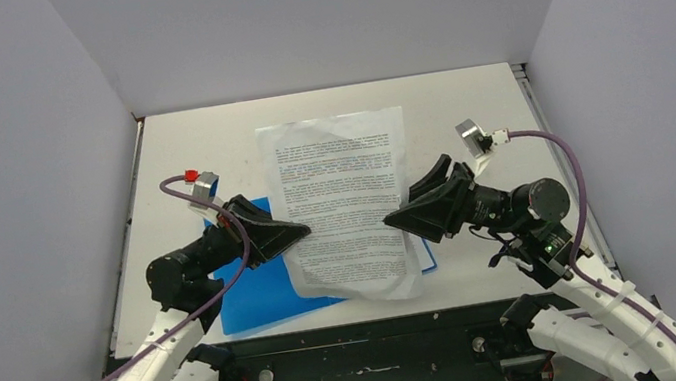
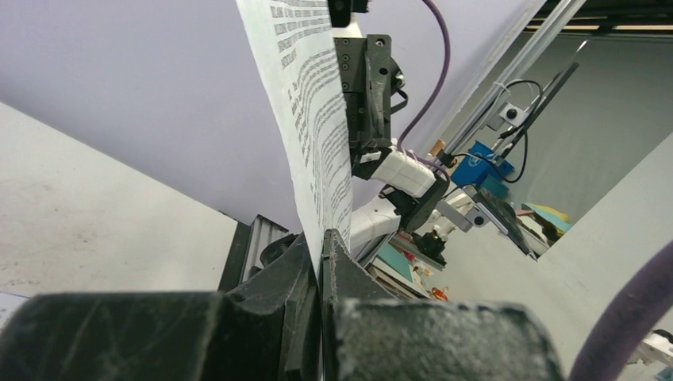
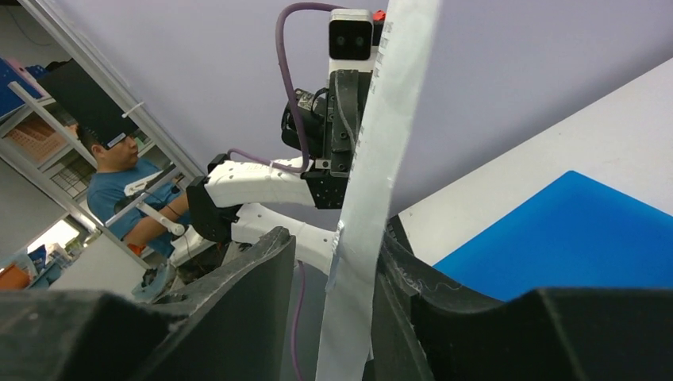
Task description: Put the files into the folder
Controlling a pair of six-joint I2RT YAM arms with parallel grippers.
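Note:
The edge of the files sits loose in the robot's open right gripper, so next the right gripper reaches further in and pinches that edge [image 1: 401,195] before the left gripper opens.
The files [image 1: 345,199], white sheets of black text lying together as one, are held up over the table's middle. My left gripper [image 1: 304,228] is shut on their left edge; in the left wrist view the files [image 2: 317,119] rise from between the closed fingers of this gripper [image 2: 323,242]. My right gripper [image 1: 406,218] is at their right edge. In the right wrist view the files [image 3: 373,198] lean on one finger of the right gripper [image 3: 333,246], with a gap to the other. The blue folder [image 1: 264,298] lies flat beneath, also showing in the right wrist view [image 3: 571,238].
The white table [image 1: 205,140] is walled by pale panels at the back and both sides. A metal rail [image 1: 563,167] runs along its right edge. The arm bases sit at the near edge. A person [image 3: 119,175] sits beyond the left arm.

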